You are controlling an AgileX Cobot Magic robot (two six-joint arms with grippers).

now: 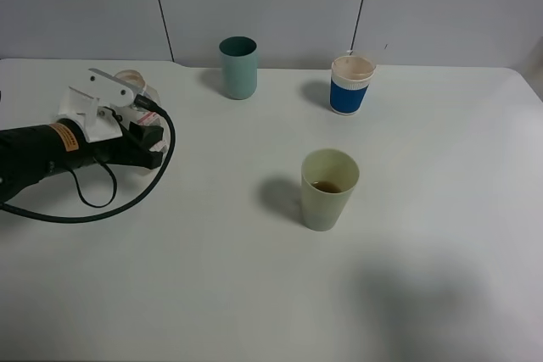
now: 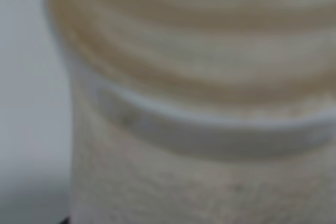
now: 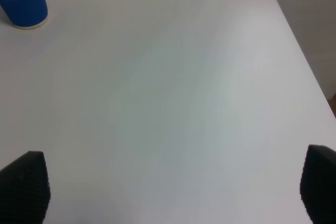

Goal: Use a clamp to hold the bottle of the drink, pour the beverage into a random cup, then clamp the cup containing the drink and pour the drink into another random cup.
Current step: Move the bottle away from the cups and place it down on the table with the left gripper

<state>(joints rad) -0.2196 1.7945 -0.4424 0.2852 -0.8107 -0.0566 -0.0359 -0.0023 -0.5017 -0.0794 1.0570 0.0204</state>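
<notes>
Next, my left hand sets the drink bottle on the bare table diagonally (image 1: 159,168) in front of the teal cup.
A drink bottle (image 1: 136,89) is at the far left of the table. My left gripper (image 1: 151,143) is around its lower part and looks shut on it. The drink bottle (image 2: 199,103) fills the left wrist view, blurred, with no fingers showing. A pale green cup (image 1: 329,188) stands mid-table with brown drink in its bottom. A teal cup (image 1: 238,67) and a blue-and-white paper cup (image 1: 351,84) stand at the back. My right gripper (image 3: 168,192) is open and empty above bare table; it is out of the exterior high view. The blue-and-white cup also shows in the right wrist view (image 3: 22,1).
The white table (image 1: 441,277) runs to a grey wall at the back. A black cable (image 1: 102,201) loops from the left gripper back along the arm. The table's right edge (image 3: 310,77) shows in the right wrist view.
</notes>
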